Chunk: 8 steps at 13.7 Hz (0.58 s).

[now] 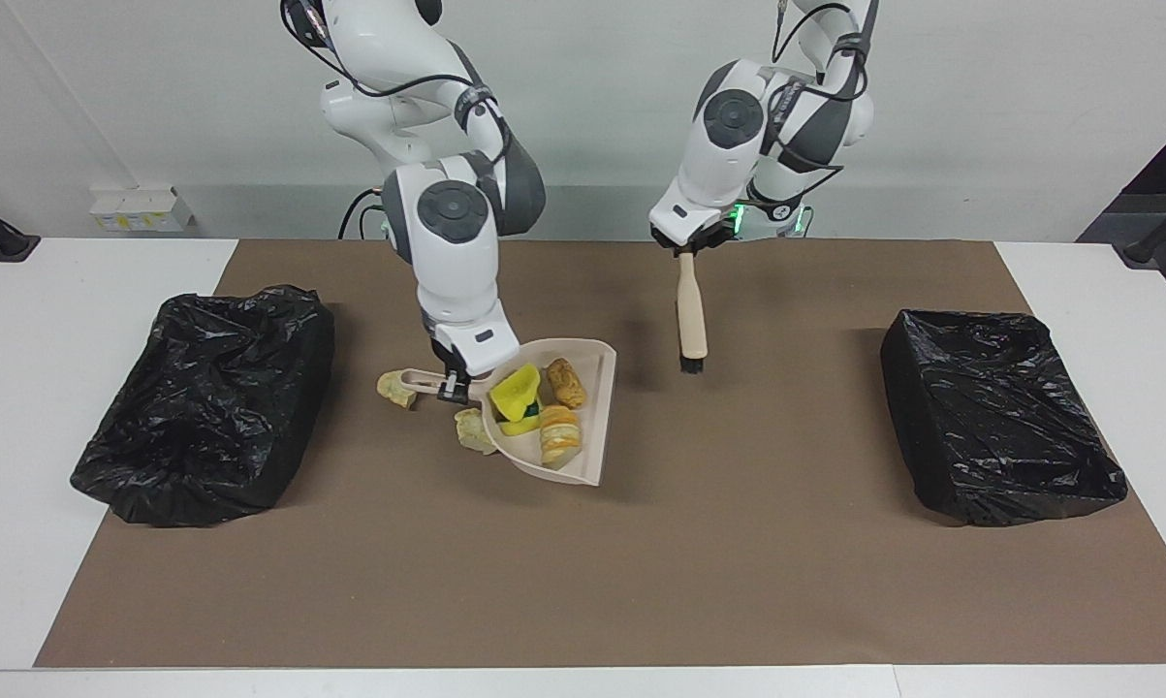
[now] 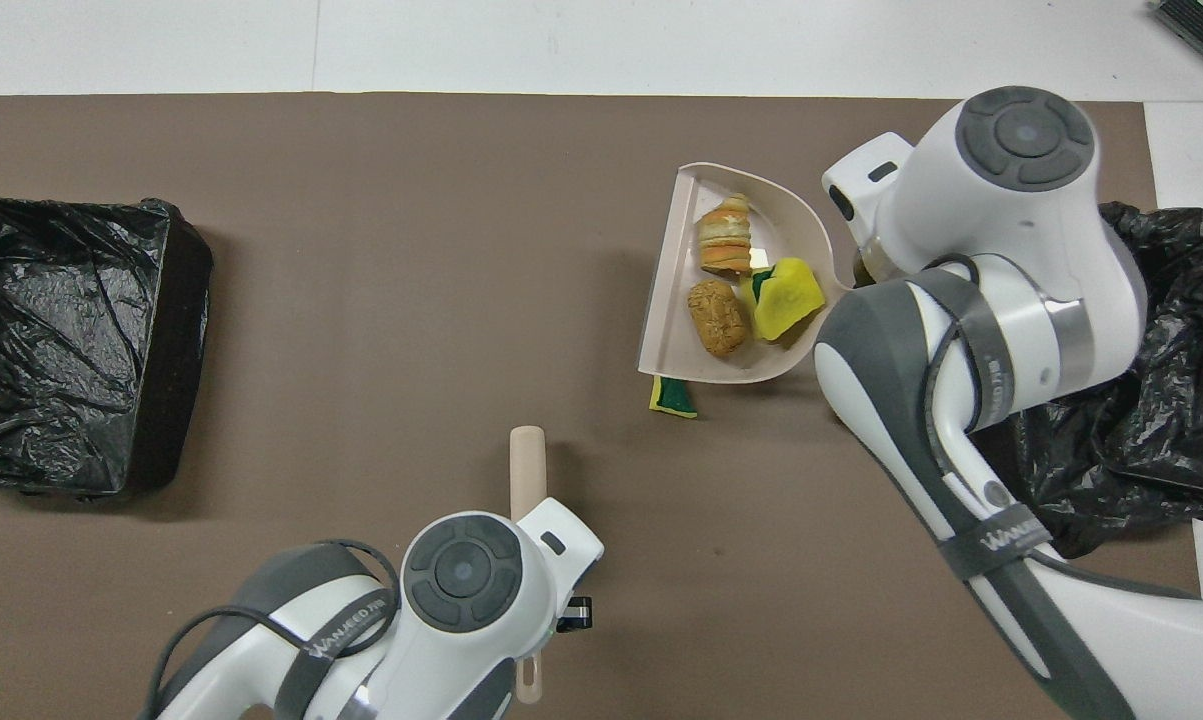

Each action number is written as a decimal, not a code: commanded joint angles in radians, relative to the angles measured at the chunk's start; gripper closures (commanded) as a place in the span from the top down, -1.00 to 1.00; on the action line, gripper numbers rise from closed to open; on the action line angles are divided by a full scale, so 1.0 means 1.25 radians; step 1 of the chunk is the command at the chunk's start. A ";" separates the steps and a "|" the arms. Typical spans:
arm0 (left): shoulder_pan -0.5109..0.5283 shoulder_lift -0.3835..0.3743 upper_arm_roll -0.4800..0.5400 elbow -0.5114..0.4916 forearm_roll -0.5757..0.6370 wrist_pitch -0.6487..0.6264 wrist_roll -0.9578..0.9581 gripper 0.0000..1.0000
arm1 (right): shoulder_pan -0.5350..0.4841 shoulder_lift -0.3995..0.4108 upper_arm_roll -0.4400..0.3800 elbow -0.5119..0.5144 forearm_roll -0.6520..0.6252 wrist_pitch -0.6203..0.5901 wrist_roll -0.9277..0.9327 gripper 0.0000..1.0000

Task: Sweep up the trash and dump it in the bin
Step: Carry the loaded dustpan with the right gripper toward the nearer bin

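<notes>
Next, my left gripper sets the beige brush down and releases it on the brown mat, at a spot nearer me than the yellow-green sponge bit (image 2: 556,590).
My right gripper (image 1: 455,386) is shut on the handle of a beige dustpan (image 1: 597,388), held low over the brown mat and tilted; its own arm hides it in the overhead view. The pan (image 2: 666,300) holds trash: a yellow sponge bit (image 1: 515,393), a brown bread-like piece (image 1: 567,381) and a layered orange piece (image 1: 559,436). Two pale chunks (image 1: 395,388) (image 1: 471,429) lie on the mat by the handle. A yellow-green sponge bit (image 2: 673,396) lies on the mat just nearer to the robots than the pan. My left gripper (image 1: 687,247) is shut on a beige brush (image 1: 691,315), bristles down, above the mat.
Two bins lined with black bags stand on the mat: one (image 1: 204,407) at the right arm's end, close to the dustpan, the other (image 1: 999,417) at the left arm's end. The brown mat (image 1: 641,582) covers most of the white table.
</notes>
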 commanded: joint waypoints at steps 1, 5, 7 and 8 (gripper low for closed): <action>-0.058 0.004 0.014 -0.055 -0.014 0.084 -0.021 -1.00 | -0.064 -0.045 0.004 -0.006 0.022 -0.025 -0.086 -1.00; -0.084 0.022 0.014 -0.082 -0.015 0.131 -0.055 -1.00 | -0.144 -0.112 -0.003 -0.005 0.021 -0.070 -0.159 -1.00; -0.081 0.022 0.014 -0.090 -0.032 0.167 -0.063 -1.00 | -0.211 -0.125 -0.003 -0.005 0.008 -0.092 -0.221 -1.00; -0.082 0.022 0.014 -0.093 -0.034 0.169 -0.065 -1.00 | -0.253 -0.125 -0.004 -0.005 0.005 -0.095 -0.273 -1.00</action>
